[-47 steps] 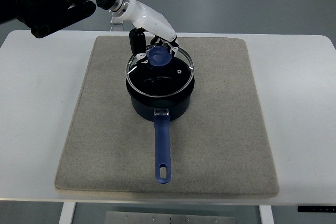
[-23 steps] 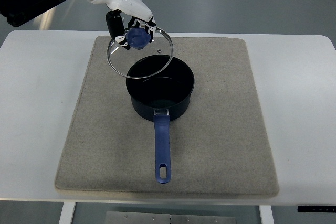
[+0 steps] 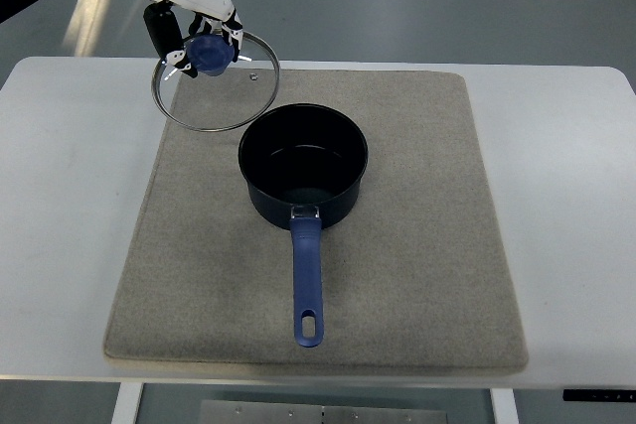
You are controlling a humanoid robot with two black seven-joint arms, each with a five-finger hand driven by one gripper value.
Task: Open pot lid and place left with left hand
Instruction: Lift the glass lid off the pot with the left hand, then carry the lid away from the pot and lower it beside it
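The robot's left gripper should release the glass lid, now tilted in the air, on the grey mat (image 3: 201,174), next to the dark blue pot.
A dark blue pot (image 3: 303,176) stands uncovered in the middle of the grey mat (image 3: 417,245), its blue handle (image 3: 307,285) pointing toward the near edge. My left hand (image 3: 199,42) comes in from the top left and is shut on the blue knob of the glass lid (image 3: 217,86). The lid hangs tilted in the air, up and to the left of the pot, over the mat's far left corner. The right hand does not show.
The white table (image 3: 70,196) extends left and right of the mat. Beyond the table's far edge lies grey floor.
The left hand lifted the lid off the pot and has carried it steadily to the left; the pot stayed where it was.
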